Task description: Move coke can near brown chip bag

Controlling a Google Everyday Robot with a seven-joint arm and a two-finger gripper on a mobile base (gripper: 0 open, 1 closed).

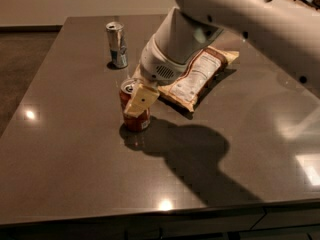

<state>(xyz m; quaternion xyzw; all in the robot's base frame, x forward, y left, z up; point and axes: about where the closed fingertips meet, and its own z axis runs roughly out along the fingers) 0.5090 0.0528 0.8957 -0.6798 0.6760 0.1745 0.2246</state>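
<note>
I need to let go of the coke can on the table against the near end of the brown chip bag [161, 106].
The coke can [134, 119], short and red with a silver top, stands upright on the dark table [70, 154], just left of the brown chip bag [197, 78]. The bag lies flat, brown and cream with a white label panel facing up. My gripper [136, 103] comes down from the white arm at upper right and is shut on the coke can, its cream finger [141, 99] lying across the can's front. The arm hides part of the bag's left end.
A taller slim silver-blue can [117, 44] stands upright at the back left of the table. The table's front edge [150, 214] runs along the bottom, with the arm's shadow cast to the right of the coke can.
</note>
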